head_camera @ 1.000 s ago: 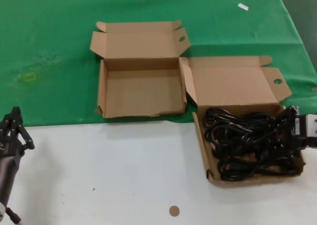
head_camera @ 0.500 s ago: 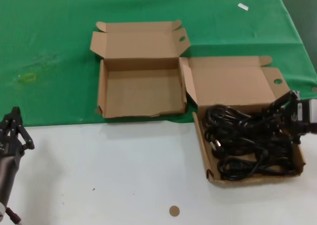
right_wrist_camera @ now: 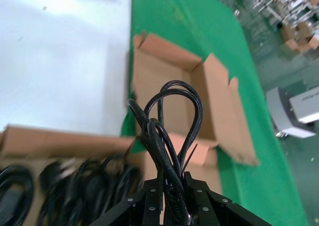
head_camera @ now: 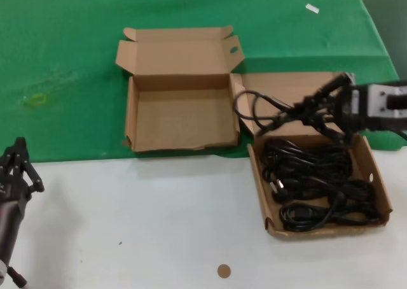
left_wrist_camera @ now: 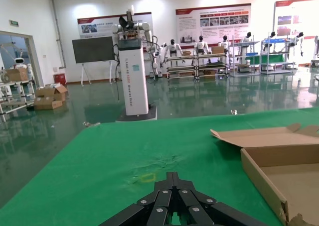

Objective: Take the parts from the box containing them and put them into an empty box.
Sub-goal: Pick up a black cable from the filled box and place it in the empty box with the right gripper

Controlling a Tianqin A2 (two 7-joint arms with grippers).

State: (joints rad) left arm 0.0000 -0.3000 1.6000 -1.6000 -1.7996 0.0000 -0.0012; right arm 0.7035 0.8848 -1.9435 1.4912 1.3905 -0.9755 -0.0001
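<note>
I will use my right gripper to set the black cable bundle down on the middle of the empty box's bottom (head_camera: pixel 174 109) (right_wrist_camera: pixel 172 97).
The box containing the parts (head_camera: pixel 381 190) sits at the right, its lid open, with several black coiled cables (head_camera: pixel 315 181) inside. The empty box (head_camera: pixel 181 118) stands open to its left on the green cloth. My right gripper (head_camera: pixel 321 102) is shut on a black cable bundle (head_camera: pixel 264 109) and holds it in the air above the full box's lid, its loop hanging toward the empty box. The right wrist view shows the bundle (right_wrist_camera: pixel 169 121) between the jaws (right_wrist_camera: pixel 173 181), with the empty box (right_wrist_camera: pixel 162 84) beyond. My left gripper (head_camera: pixel 20 162) is parked shut at the lower left.
A green cloth (head_camera: pixel 63 53) covers the far half of the table and a white surface (head_camera: pixel 159 219) the near half. A small brown disc (head_camera: pixel 223 271) lies near the front edge. A white tag (head_camera: pixel 311 8) lies far back.
My right gripper has risen from the full box's right side and moved left and back, pulling one cable bundle out of the pile. The left arm has not moved.
</note>
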